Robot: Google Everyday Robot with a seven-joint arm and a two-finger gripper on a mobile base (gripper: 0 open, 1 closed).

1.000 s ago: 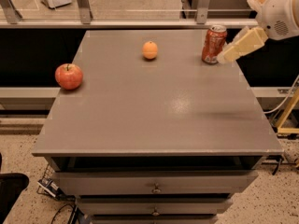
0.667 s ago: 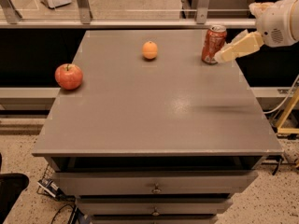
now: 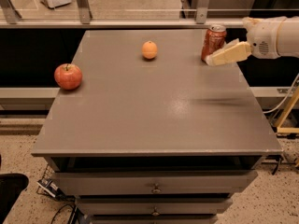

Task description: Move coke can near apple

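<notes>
Next, the gripper closes on the middle of the coke can [image 3: 213,43], halfway between the can's silver top and its bottom.
The red coke can [image 3: 213,41] with a silver top stands upright at the far right of the grey table [image 3: 154,115]. My gripper [image 3: 214,57] reaches in from the right edge on a white arm, well above the table and in front of the can, not yet up against it. The red apple [image 3: 68,76] with yellowish patches sits near the table's left edge, far from the can and the gripper.
A small orange fruit [image 3: 149,50] lies at the back middle of the table, between the can and the apple. A metal rail [image 3: 140,23] runs behind the table. Drawers [image 3: 154,183] sit under the table's front edge.
My gripper has moved a little to the left, closing in on the coke can's side. The can, the apple and the orange fruit have not moved.
</notes>
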